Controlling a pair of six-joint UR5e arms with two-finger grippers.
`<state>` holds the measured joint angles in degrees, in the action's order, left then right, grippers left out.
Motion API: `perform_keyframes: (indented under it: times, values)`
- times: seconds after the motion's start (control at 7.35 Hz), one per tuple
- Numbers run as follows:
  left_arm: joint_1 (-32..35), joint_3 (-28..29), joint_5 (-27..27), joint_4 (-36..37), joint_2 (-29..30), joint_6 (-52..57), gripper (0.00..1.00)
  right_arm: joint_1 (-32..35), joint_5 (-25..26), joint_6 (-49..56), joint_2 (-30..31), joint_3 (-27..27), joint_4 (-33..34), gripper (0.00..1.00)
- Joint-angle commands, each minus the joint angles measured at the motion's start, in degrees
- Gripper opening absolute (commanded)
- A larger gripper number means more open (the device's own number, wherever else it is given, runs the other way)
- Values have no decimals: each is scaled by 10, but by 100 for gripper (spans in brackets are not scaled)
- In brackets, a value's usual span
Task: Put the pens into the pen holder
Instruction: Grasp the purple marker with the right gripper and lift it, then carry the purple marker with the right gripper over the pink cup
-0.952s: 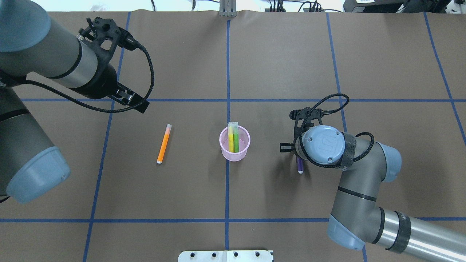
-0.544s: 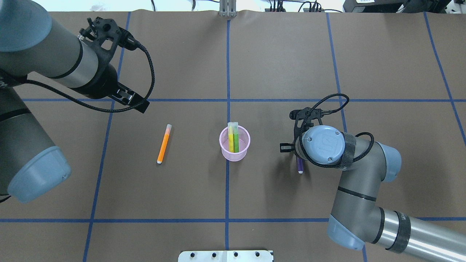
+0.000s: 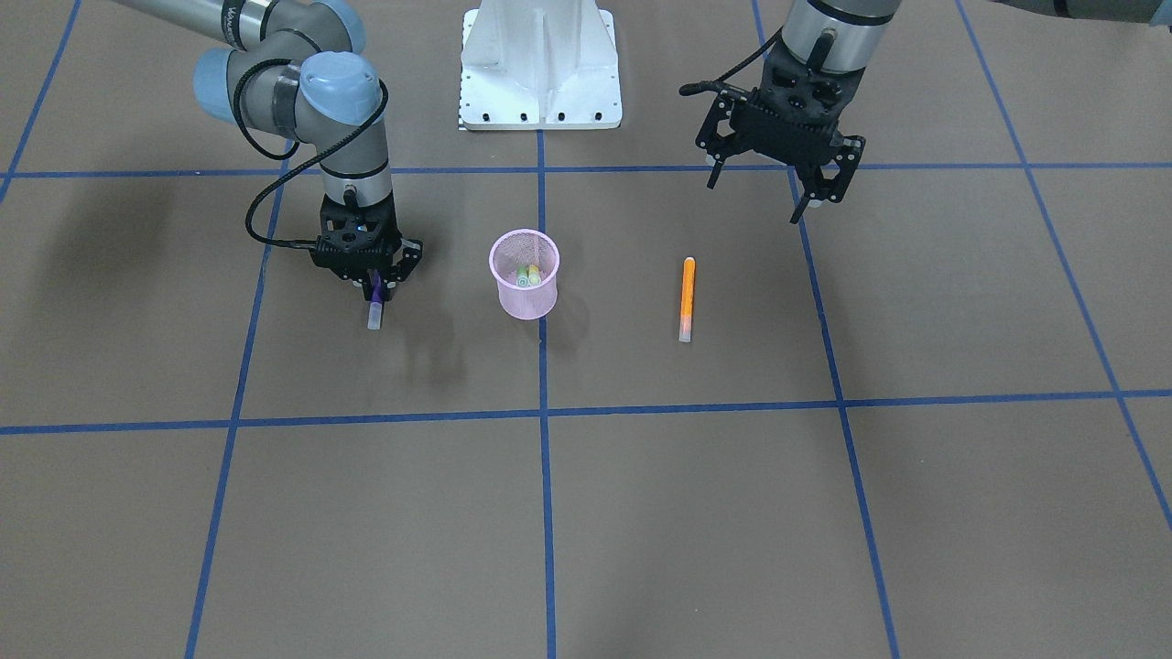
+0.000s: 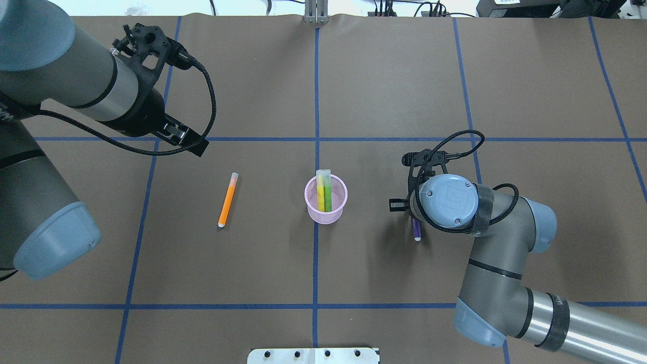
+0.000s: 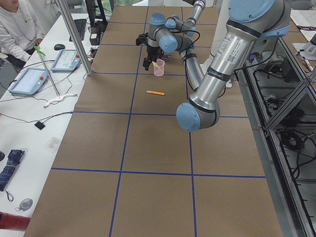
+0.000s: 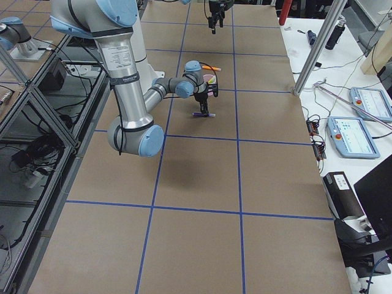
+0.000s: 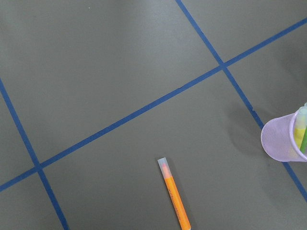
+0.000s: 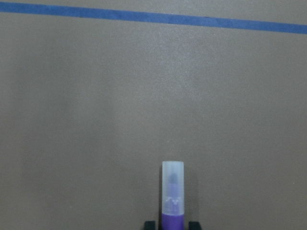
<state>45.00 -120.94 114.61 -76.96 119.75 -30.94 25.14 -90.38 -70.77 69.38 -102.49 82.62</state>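
Note:
The robot's right gripper needs to release the purple pen inside the pink mesh pen holder [image 3: 512,270], next to the green pen.
The pink mesh pen holder [image 4: 326,216] stands mid-table and also shows in the front view [image 3: 524,297]. A yellowish pen [image 4: 320,194] and a green pen [image 4: 328,198] stand in it. An orange pen [image 4: 227,199] lies left of the cup, also in the left wrist view [image 7: 173,194]. My right gripper [image 3: 374,282] is open around a purple pen [image 3: 374,307], not yet gripping it, on the table right of the cup. The pen's pale cap [image 8: 172,194] sticks out ahead of the fingers. My left gripper [image 3: 760,197] is open and empty, raised beyond the orange pen.
The white robot base [image 3: 540,64] stands at the table's near edge. Blue tape lines [image 4: 316,101] grid the brown table cover. An operator [image 5: 12,29] sits at a side desk with tablets, off the work table.
The left arm has shifted slightly while its gripper stays open in nearly the same place. The right gripper is open around the purple pen with barely any movement.

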Motion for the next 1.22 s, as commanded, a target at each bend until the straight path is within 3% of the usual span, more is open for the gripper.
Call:
perform_keyframes:
  times: [0.0, 0.41, 0.82, 1.09]
  values:
    - [0, 1, 0, 0, 2, 0, 100, -1, 0, 1, -1, -1, -1, 0]
    - [0, 4, 0, 0, 6, -1, 100, 20, 27, 3, -10, -44, -1, 0]
    - [0, 17, 1, -1, 11, -2, 100, 4, 227, -30, -54, -94, -2, 0]
    - [0, 27, 1, -2, 21, -3, 100, -69, 395, -45, -60, -85, -81, 0]
